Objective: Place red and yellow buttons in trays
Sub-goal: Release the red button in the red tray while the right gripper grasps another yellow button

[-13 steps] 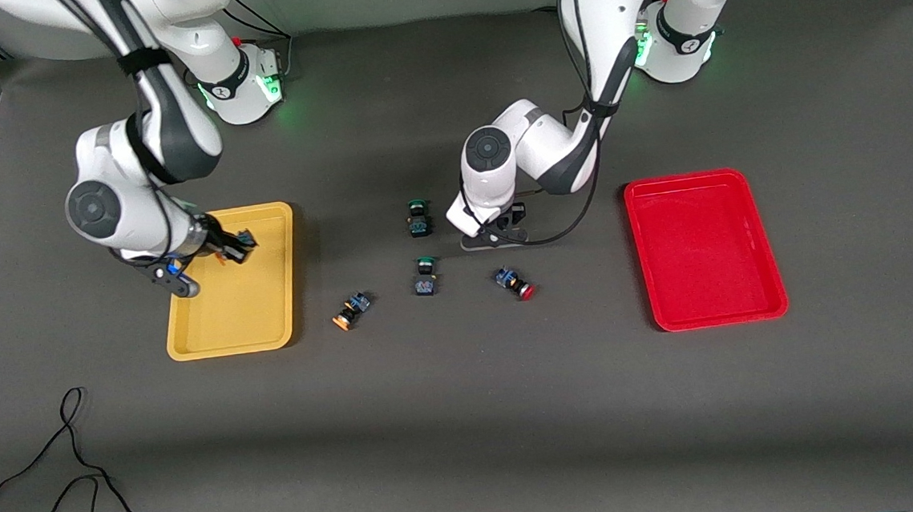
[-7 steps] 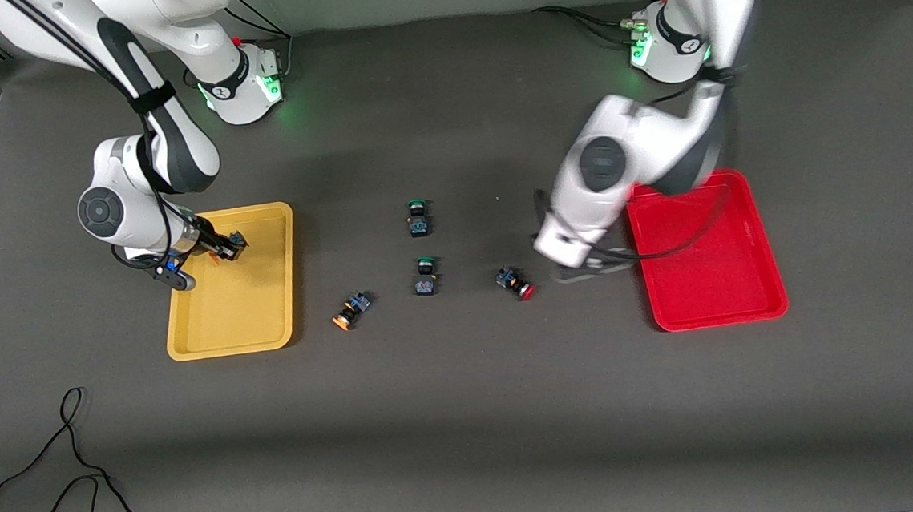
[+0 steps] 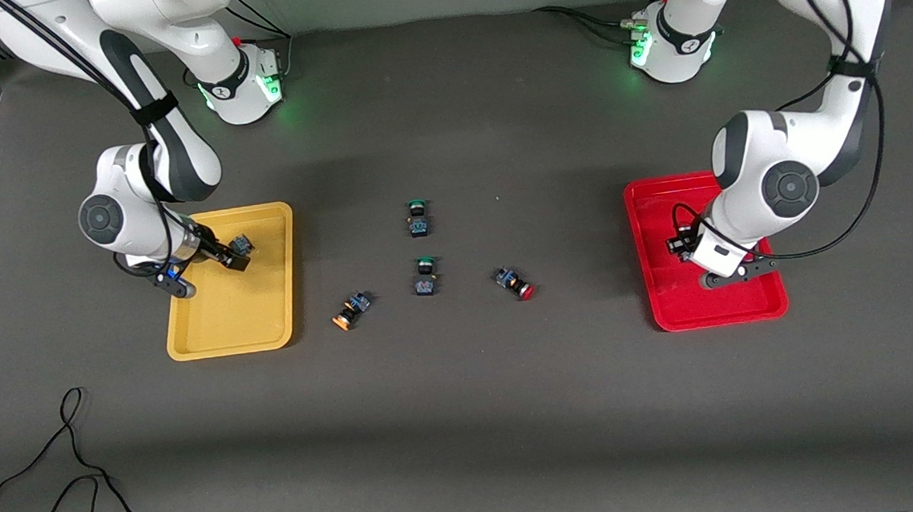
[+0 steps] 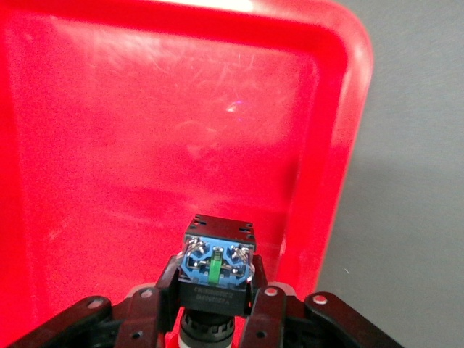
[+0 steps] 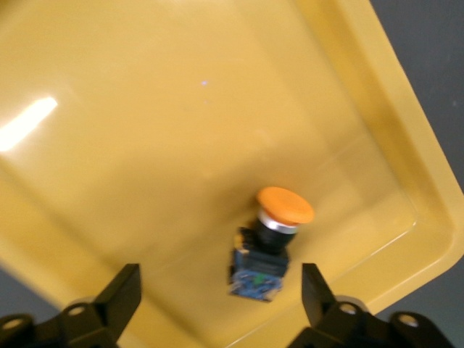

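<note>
My right gripper is going to close next on the blue body (image 3: 359,303) of the second orange-yellow button, which lies on the mat beside the yellow tray.
My right gripper (image 3: 231,254) is open over the yellow tray (image 3: 229,336). An orange-yellow-capped button (image 3: 242,242) lies in that tray; in the right wrist view the button (image 5: 270,246) lies on the tray (image 5: 145,145) between my spread fingers (image 5: 119,290). My left gripper (image 3: 681,245) is over the red tray (image 3: 661,193), shut on a button (image 4: 216,272) with its blue terminal face showing and its cap hidden; the tray (image 4: 145,145) lies below it. A second orange-yellow button (image 3: 349,311) and a red-capped button (image 3: 515,283) lie on the mat mid-table.
Two green-capped buttons (image 3: 418,217) (image 3: 424,276) lie mid-table between the trays. Black cables (image 3: 78,475) trail on the mat near the front camera at the right arm's end.
My left arm swung from mid-table to over the red tray, carrying its button. My right gripper opened and let the orange-yellow button go into the yellow tray.
</note>
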Controlling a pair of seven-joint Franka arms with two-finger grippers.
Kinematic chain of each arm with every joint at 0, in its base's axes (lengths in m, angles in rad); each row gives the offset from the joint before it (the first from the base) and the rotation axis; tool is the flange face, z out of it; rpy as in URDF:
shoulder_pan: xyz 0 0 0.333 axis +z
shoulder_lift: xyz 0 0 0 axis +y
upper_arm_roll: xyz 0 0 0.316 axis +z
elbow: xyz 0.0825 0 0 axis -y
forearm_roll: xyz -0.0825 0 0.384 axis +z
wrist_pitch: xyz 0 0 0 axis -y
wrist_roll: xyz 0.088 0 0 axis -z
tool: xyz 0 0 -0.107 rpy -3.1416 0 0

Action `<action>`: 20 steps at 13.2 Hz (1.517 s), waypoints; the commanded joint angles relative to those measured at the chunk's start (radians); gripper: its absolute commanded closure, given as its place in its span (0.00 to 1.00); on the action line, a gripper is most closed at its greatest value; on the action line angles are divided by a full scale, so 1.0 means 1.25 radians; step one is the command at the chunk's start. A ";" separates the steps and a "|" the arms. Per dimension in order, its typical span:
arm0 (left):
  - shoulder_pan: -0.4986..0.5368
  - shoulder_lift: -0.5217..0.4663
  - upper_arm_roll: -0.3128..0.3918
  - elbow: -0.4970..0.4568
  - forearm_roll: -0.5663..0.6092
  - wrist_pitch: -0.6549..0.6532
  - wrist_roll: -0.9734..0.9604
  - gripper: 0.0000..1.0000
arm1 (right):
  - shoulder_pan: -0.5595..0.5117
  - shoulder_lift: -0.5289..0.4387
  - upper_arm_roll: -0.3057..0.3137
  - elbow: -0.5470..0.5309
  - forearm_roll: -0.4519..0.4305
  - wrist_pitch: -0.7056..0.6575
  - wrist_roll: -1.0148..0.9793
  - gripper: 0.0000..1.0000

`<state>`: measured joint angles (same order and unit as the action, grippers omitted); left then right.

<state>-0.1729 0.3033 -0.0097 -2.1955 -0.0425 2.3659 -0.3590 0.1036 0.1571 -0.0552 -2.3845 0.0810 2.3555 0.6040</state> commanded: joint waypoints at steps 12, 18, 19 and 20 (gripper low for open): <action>-0.004 -0.144 0.007 0.076 0.011 -0.172 0.050 0.00 | 0.042 0.402 0.240 0.526 -0.030 -0.017 0.411 0.00; -0.164 -0.021 -0.041 0.276 -0.005 -0.172 -0.216 0.00 | 0.048 0.403 0.240 0.463 -0.038 -0.004 0.410 0.22; -0.209 0.027 -0.041 0.335 -0.004 -0.173 -0.288 0.00 | 0.048 0.402 0.240 0.457 -0.038 -0.002 0.410 0.46; -0.244 0.064 -0.041 0.380 -0.003 -0.172 -0.355 0.00 | 0.048 0.400 0.240 0.456 -0.038 -0.003 0.410 0.63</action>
<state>-0.3976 0.2511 -0.0730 -1.8811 -0.0499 2.1683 -0.6555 0.1613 0.6738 0.2421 -1.7933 0.0563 2.3366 1.0876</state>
